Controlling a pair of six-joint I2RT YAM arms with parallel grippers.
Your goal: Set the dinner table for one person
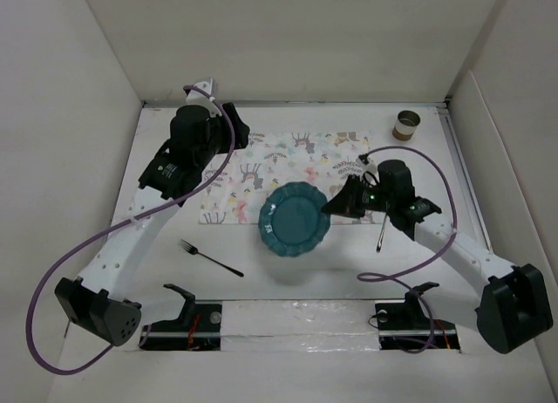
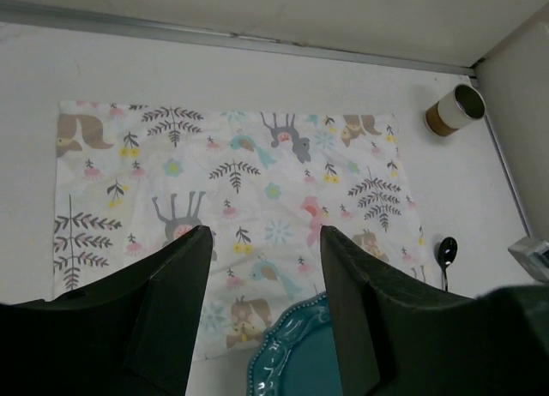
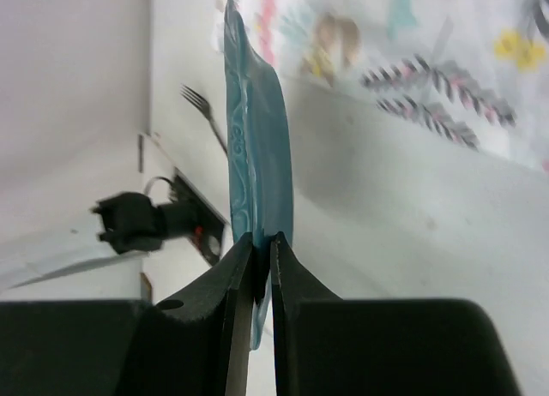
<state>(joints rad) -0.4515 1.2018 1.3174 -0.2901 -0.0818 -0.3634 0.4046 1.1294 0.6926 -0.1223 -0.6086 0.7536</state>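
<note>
Next, my right gripper sets the teal plate, which now hangs above the table, down so that it lies flat on the middle of the floral placemat [image 1: 288, 175].
A teal plate [image 1: 295, 218] hangs above the white dinner table [image 1: 288, 276], overlapping the near edge of a floral placemat [image 1: 288, 163]. My right gripper [image 1: 336, 204] is shut on the plate's right rim; the right wrist view shows the plate [image 3: 257, 147] edge-on between the jaws of the right gripper [image 3: 257, 263]. My left gripper [image 2: 264, 242] is open and empty above the placemat [image 2: 232, 182], with the plate's rim [image 2: 296, 353] below it. A black fork [image 1: 210, 257] lies at the near left. A spoon [image 1: 382, 233] lies right of the plate. A brown cup [image 1: 406, 124] stands at the far right.
White walls enclose the table on three sides. Both arm bases and cable clamps sit at the near edge. The purple cable of the left arm loops over the table's left side. The cup [image 2: 455, 110] and spoon [image 2: 445, 257] also show in the left wrist view.
</note>
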